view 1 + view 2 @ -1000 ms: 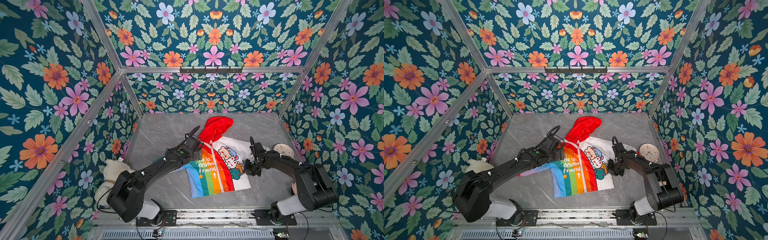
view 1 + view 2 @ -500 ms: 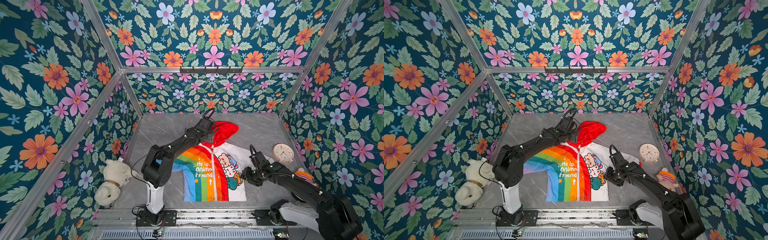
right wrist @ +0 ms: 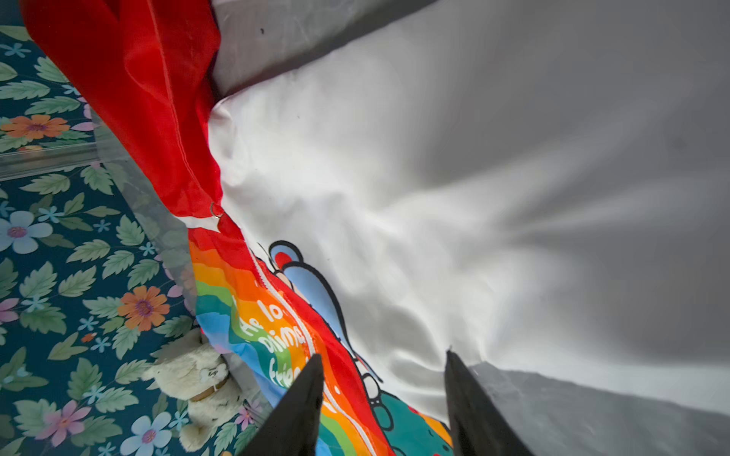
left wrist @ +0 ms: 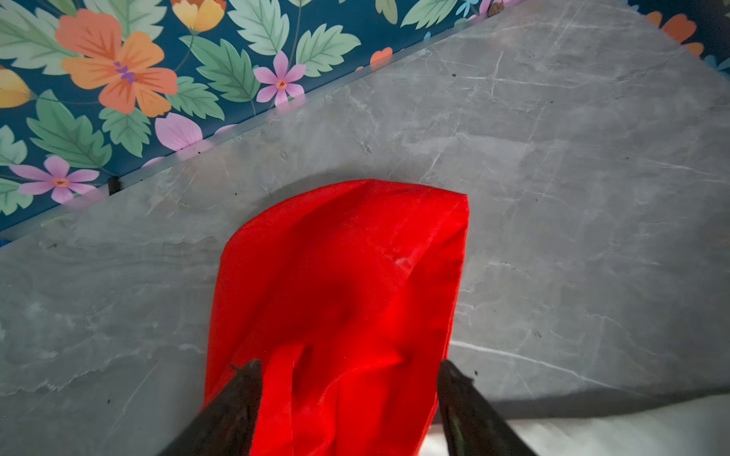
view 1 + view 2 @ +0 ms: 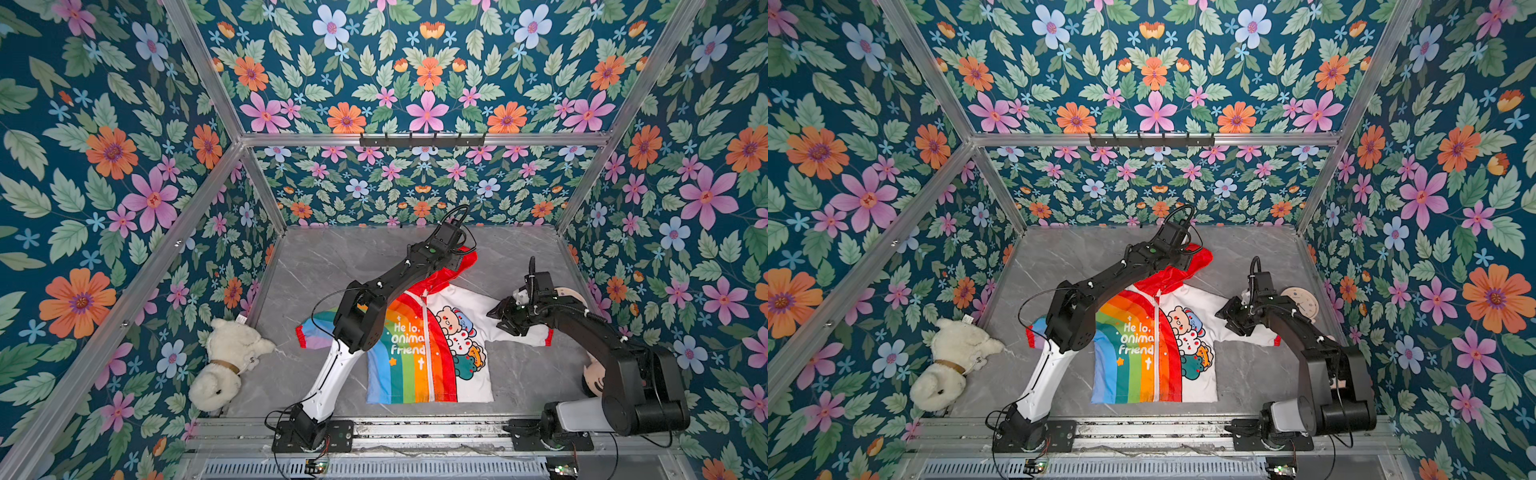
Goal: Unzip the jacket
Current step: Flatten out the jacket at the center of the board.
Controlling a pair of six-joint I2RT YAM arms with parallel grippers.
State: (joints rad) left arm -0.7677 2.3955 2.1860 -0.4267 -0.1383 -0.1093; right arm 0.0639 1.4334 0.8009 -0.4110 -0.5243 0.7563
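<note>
My left gripper needs to take the hood's far edge [image 4: 254, 226] and swing the red hood straight before unzipping, since it slants from the line of the zipper toward the clock.
The jacket [image 5: 432, 353] [image 5: 1158, 353] lies flat on the grey table, front up, with its red hood [image 4: 343, 272] toward the back wall. Its white zipper [image 5: 424, 332] [image 3: 294, 314] runs closed between the rainbow half and the white cartoon half, and the ring pull [image 3: 216, 211] sits at the collar. My left gripper [image 5: 455, 259] [image 4: 349, 365] is open low over the hood, one finger at each edge of it. My right gripper [image 5: 498, 320] [image 3: 383, 355] is open just above the white sleeve [image 5: 523, 332], holding nothing.
A white plush bear [image 5: 226, 361] lies against the left wall. A round clock [image 5: 571, 293] and a doll head [image 5: 592, 376] lie by the right wall behind my right arm. A hook rail [image 5: 422, 139] crosses the back wall. The metal base rail [image 5: 415, 432] borders the front.
The jacket was already spread flat with both sleeves out, and only shifted and straightened a little. My left gripper moved back from the collar to the hood. My right gripper opened over the white sleeve.
</note>
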